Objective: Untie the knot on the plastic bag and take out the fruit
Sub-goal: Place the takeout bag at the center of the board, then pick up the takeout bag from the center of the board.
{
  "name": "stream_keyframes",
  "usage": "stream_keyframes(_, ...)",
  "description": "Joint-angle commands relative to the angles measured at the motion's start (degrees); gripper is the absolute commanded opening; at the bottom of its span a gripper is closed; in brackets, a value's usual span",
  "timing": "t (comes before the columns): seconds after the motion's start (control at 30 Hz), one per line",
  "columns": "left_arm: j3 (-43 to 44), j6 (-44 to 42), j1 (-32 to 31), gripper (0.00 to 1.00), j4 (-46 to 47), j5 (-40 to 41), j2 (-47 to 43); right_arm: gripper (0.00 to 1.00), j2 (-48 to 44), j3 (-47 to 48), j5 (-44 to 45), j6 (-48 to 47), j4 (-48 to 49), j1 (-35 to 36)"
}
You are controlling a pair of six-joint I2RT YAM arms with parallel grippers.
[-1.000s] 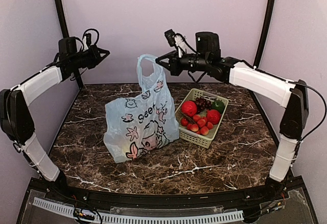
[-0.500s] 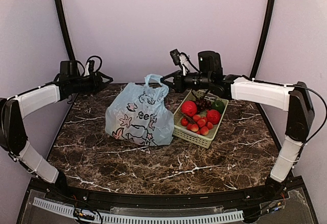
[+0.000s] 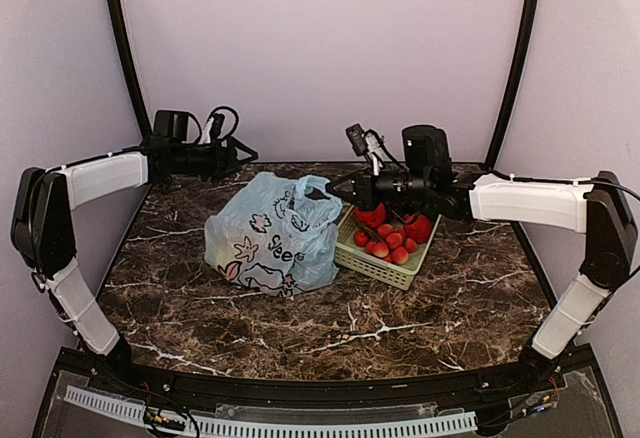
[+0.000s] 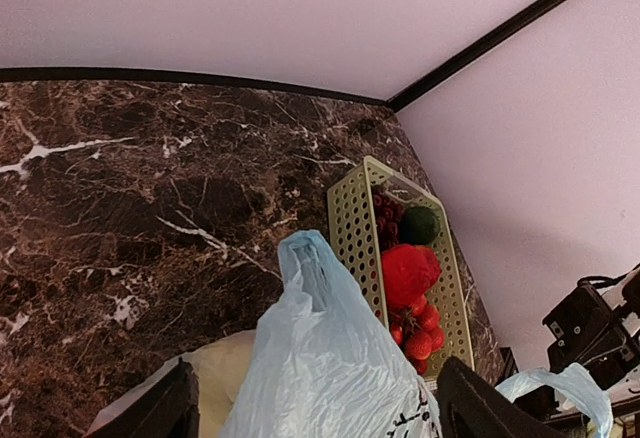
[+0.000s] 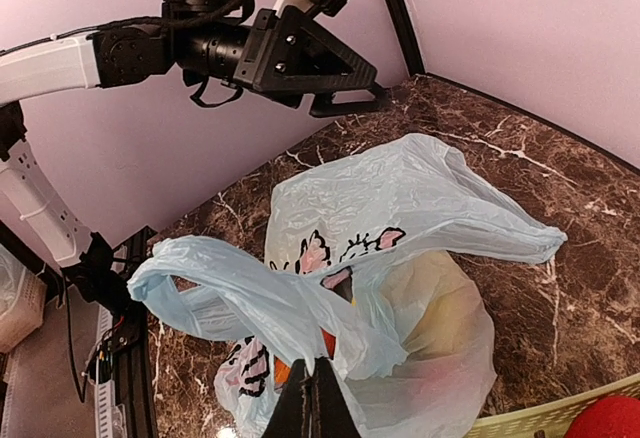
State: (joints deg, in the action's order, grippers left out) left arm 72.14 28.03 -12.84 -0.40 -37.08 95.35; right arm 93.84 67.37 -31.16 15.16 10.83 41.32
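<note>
My left gripper needs to close on the loose handle [image 3: 267, 176] [image 4: 296, 343] of the light blue plastic bag, across from the handle that my right gripper pinches.
The light blue plastic bag [image 3: 268, 236] sits slumped on the marble table, left of the basket. My right gripper [image 3: 320, 194] is shut on the film of one handle at the bag's upper right; its fingers [image 5: 312, 405] pinch the film. No tied knot is in view: the handle loops [image 5: 190, 280] hang apart. Fruit shows through the film as a yellowish shape [image 5: 560, 293] and an orange patch [image 5: 283, 372]. My left gripper [image 3: 247, 155] hovers open behind the bag's top. Its fingers [image 4: 168, 410] stand wide on either side of the bag [image 4: 335, 358], not touching it.
A pale green lattice basket [image 3: 377, 269] with red fruits, strawberries, grapes and a dark green one stands right of the bag, touching it. Black frame posts and lilac walls close in the back and sides of the table [image 3: 420, 308].
The bag, hanging lifted by one handle, has come down to rest on the table. The right gripper lowered with the handle. The left gripper moved right and down and opened.
</note>
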Motion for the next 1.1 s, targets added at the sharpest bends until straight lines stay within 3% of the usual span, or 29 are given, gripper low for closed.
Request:
stream_keyframes(0.0,6.78,-4.65,-3.94,0.82,-5.13,-0.62,4.56,0.00,-1.91,-2.48,0.30,1.52,3.42,0.46)
stream_keyframes(0.23,16.07,-11.07,-7.17,0.87,-14.39,7.37,11.88,0.00,-3.60,-5.36,0.30,2.42,4.94,0.51)
stream_keyframes(0.4,17.42,-11.47,-8.41,0.87,-15.78,7.00,14.18,0.00,-4.13,-6.18,1.34,3.13,5.42,0.52)
stream_keyframes(0.47,17.26,-11.10,-8.88,0.75,-15.78,5.13,14.10,0.00,-3.98,-5.85,2.83,3.86,5.05,0.52)
stream_keyframes(0.5,17.12,-10.79,-8.92,0.57,-15.64,3.54,14.00,0.00,-3.83,-5.43,3.77,4.22,4.51,0.52)
stream_keyframes(0.53,16.49,-10.30,-9.01,0.48,-15.08,2.24,13.46,0.00,-3.70,-4.81,4.83,4.52,3.69,0.52)
stream_keyframes(0.6,14.88,-9.47,-8.96,0.18,-13.88,1.48,12.02,0.00,-3.38,-3.84,6.69,4.86,2.88,0.51)
stream_keyframes(0.67,13.27,-8.99,-8.91,0.04,-13.17,1.60,10.18,0.00,-2.94,-2.50,8.18,4.97,2.44,0.50)
stream_keyframes(0.87,13.01,-7.96,-7.40,0.01,-11.50,1.94,5.92,0.00,-0.59,4.05,10.10,4.53,1.31,0.32)
stream_keyframes(1.07,20.27,-5.58,-1.69,0.01,-8.50,-1.16,5.39,0.00,2.44,14.79,10.73,3.24,0.21,-1.42)
